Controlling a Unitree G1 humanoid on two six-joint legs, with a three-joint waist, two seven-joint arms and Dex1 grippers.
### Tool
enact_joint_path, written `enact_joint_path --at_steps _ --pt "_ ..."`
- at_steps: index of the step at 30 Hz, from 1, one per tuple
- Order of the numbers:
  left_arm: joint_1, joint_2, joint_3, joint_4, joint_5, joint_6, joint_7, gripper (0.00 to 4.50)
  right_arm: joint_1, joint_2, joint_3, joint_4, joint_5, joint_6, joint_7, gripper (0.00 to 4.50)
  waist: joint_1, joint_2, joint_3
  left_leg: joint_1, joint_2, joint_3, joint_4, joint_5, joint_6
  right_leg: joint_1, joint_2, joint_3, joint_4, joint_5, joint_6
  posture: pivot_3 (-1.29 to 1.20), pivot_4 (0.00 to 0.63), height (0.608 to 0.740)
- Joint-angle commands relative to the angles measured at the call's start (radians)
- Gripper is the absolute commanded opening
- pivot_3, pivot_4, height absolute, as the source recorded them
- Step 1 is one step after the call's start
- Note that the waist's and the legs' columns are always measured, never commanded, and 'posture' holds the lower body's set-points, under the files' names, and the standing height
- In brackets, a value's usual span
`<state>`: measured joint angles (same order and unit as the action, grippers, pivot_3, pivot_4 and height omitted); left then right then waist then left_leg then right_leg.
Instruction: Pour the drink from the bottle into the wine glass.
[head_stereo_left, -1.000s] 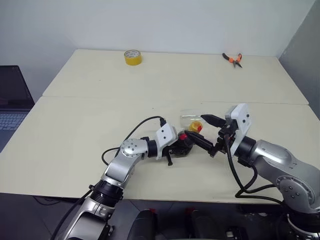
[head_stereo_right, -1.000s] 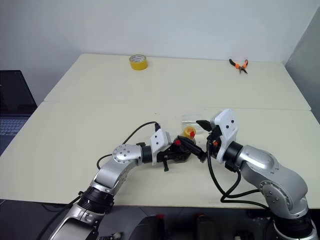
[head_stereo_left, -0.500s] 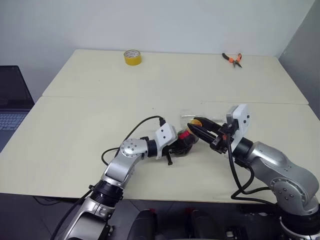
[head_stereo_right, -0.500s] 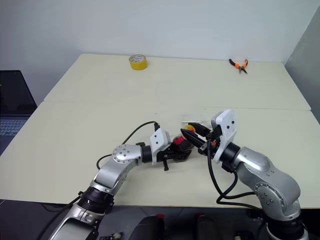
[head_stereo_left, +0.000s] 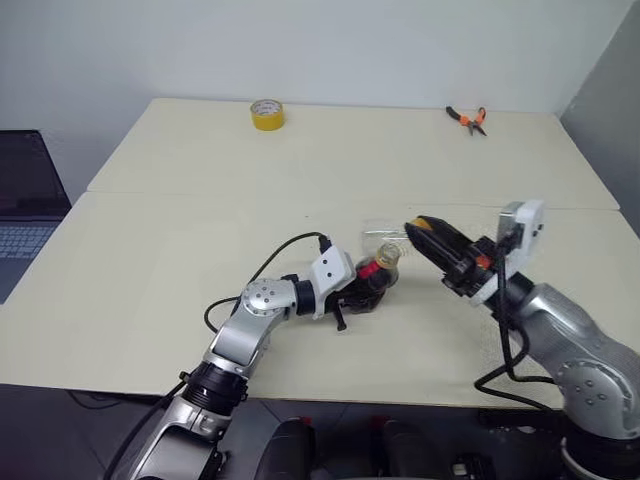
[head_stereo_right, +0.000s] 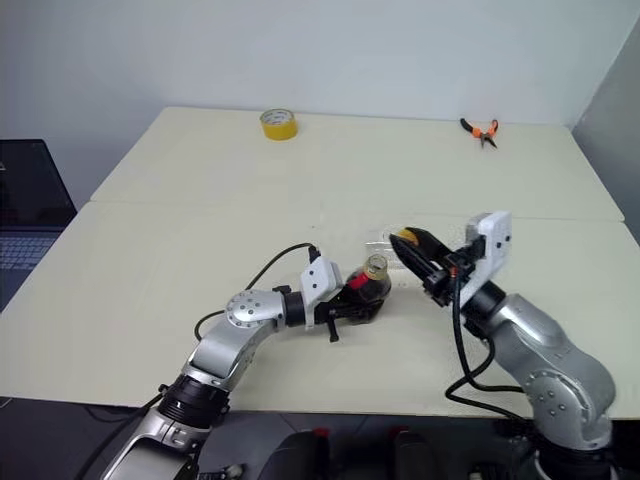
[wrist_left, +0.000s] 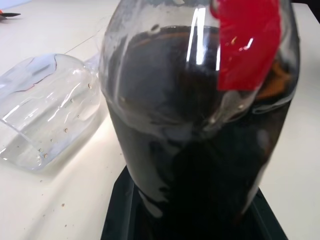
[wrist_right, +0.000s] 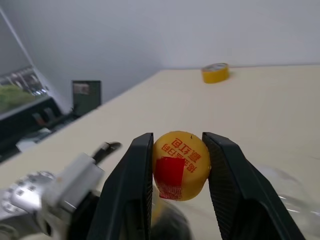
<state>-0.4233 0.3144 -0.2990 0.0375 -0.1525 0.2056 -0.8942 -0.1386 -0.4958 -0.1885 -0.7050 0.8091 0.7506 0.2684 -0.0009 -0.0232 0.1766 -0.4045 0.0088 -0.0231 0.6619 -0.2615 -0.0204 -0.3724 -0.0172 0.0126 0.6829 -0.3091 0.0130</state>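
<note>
The robot's left gripper needs to let go of the bottle on the table just this side of the seam (head_stereo_left: 252, 238) below the yellow tape roll.
The bottle (head_stereo_left: 372, 280) of dark drink (wrist_left: 200, 165) stands tilted near the table's front, its red label (wrist_left: 247, 42) facing the left wrist camera and its neck (head_stereo_left: 388, 257) uncapped. My left gripper (head_stereo_left: 352, 296) is shut on the bottle's body. To the right and slightly higher, my right gripper (wrist_right: 177, 137) is shut on the yellow cap (wrist_right: 180, 165), clear of the bottle. The clear wine glass (wrist_left: 45, 110) appears to lie on its side just behind the bottle (head_stereo_right: 368, 285).
A yellow tape roll (head_stereo_left: 266, 114) sits at the far left of the table (head_stereo_left: 200, 230) and orange-handled pliers (head_stereo_left: 465, 117) at the far right. A laptop (head_stereo_left: 25, 215) stands off the table's left edge.
My right gripper closed on the yellow cap and drew back to the right and a little up with it, so the bottle's neck now stands open. The left gripper and bottle stayed put.
</note>
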Motion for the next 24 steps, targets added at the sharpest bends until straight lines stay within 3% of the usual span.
enact_joint_path --at_steps 1,6,11,18,24 --pt "-0.004 -0.008 0.017 -0.048 -0.023 -0.021 -0.002 0.69 0.088 -0.074 -0.040 -0.009 -0.100 -0.043 0.036 1.23 -0.001 0.000 0.000 0.000 0.000 0.000 0.000 0.000 0.000 0.000 0.000 0.000 0.000 0.000 0.000 0.00 0.150 0.740" --pt "-0.004 -0.023 0.016 -0.078 -0.070 -0.006 -0.039 0.69 0.260 -0.143 0.003 0.104 -0.317 -0.138 0.053 1.22 -0.001 0.000 0.000 0.001 0.000 0.000 0.000 0.000 0.000 0.000 0.001 0.000 0.001 0.000 0.000 0.00 0.150 0.740" --pt "-0.009 -0.027 0.015 -0.087 -0.091 0.007 -0.054 0.69 0.242 -0.096 0.048 0.241 -0.437 -0.164 0.002 1.22 -0.006 0.001 -0.001 0.002 0.001 0.002 -0.001 0.000 0.000 0.000 0.001 0.002 0.002 0.000 0.000 0.00 0.150 0.740" --pt "-0.010 -0.029 0.015 -0.092 -0.098 0.010 -0.063 0.69 0.215 -0.023 0.033 0.339 -0.485 -0.199 0.000 1.22 -0.004 0.001 -0.001 0.002 0.001 0.002 -0.001 0.000 0.000 0.000 0.002 0.003 0.002 0.000 0.000 0.00 0.150 0.740" --pt "-0.004 -0.026 0.016 -0.097 -0.097 0.010 -0.061 0.69 0.236 0.001 0.007 0.333 -0.450 -0.175 0.042 3.21 -0.004 0.002 -0.001 0.002 0.001 0.002 -0.001 0.000 0.000 0.000 0.001 0.002 0.002 0.000 0.000 0.00 0.150 0.740"
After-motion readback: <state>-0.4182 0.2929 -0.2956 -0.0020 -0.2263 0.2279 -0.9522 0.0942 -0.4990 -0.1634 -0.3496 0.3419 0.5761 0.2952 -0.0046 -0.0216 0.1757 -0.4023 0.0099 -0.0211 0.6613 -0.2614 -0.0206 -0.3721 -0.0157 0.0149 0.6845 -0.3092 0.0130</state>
